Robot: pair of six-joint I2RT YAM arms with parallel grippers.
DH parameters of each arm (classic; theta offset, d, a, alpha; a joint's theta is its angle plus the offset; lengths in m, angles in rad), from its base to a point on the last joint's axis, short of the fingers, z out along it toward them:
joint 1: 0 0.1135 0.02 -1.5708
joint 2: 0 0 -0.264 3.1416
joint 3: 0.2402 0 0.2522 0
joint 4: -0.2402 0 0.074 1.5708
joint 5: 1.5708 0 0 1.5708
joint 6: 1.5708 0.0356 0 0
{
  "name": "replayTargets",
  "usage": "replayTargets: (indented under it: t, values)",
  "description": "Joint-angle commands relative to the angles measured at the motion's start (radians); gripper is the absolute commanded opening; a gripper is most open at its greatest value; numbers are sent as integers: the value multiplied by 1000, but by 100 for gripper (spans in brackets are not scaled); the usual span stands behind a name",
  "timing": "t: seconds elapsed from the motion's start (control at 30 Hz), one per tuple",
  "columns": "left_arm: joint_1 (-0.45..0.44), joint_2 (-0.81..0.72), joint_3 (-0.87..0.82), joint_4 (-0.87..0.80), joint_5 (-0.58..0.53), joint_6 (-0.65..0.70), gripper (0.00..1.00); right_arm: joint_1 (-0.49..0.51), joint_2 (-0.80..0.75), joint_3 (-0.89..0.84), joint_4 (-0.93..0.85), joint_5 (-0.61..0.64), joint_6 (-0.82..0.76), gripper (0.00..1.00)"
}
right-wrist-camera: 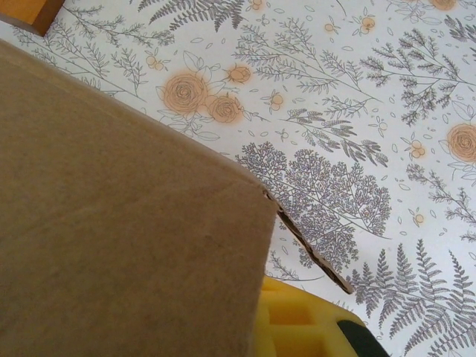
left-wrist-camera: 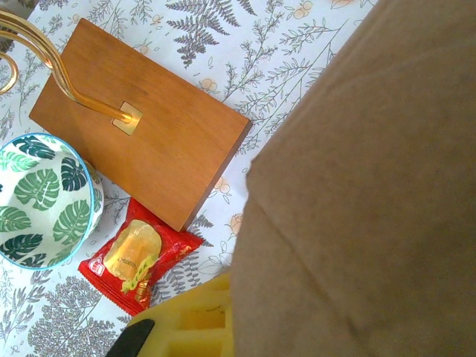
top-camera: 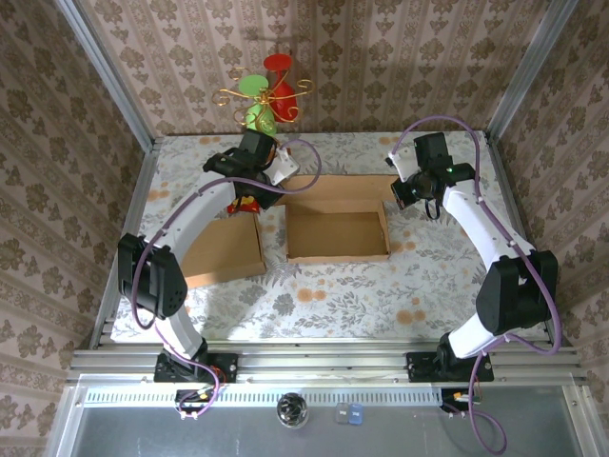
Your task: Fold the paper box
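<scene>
The paper box's end tab sticks out past the back flap's corner, so next my right gripper opens and takes that flap corner [right-wrist-camera: 259,199] with the end tab tucked in.
The paper box [top-camera: 338,235] is brown cardboard lying open in the middle of the table, with a separate piece of cardboard to its left and a back flap [top-camera: 333,186] along its far side. My left gripper [top-camera: 269,181] is at the back flap's left end, shut on the cardboard [left-wrist-camera: 357,186], which covers most of its yellow finger [left-wrist-camera: 190,323]. At the flap's right end my right gripper [top-camera: 407,190] is shut on the cardboard [right-wrist-camera: 126,223] too, with one yellow finger [right-wrist-camera: 297,323] showing beneath the edge.
A wooden block [left-wrist-camera: 141,119] carrying a gold wire stand [top-camera: 269,90] sits at the back, close to my left gripper. Beside it lie a leaf-patterned bowl [left-wrist-camera: 41,201] and a red snack packet [left-wrist-camera: 137,256]. Patterned walls close in the table's far side and both sides.
</scene>
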Motion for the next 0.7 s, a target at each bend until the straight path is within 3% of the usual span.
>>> replayTargets:
  t: [0.0,0.17,0.37,0.67]
  values:
    - [11,9,21,3,9,-19,0,-8,-40,-12,26,-39,36,0]
    - [11,13,32,4,19,-65,0,-7,-60,-42,42,-63,85,0]
    - [-1,57,88,-9,-1,-242,0,16,-101,-100,95,-63,189,0]
    - [-18,65,79,49,5,-370,0,18,-146,-149,106,-80,242,0]
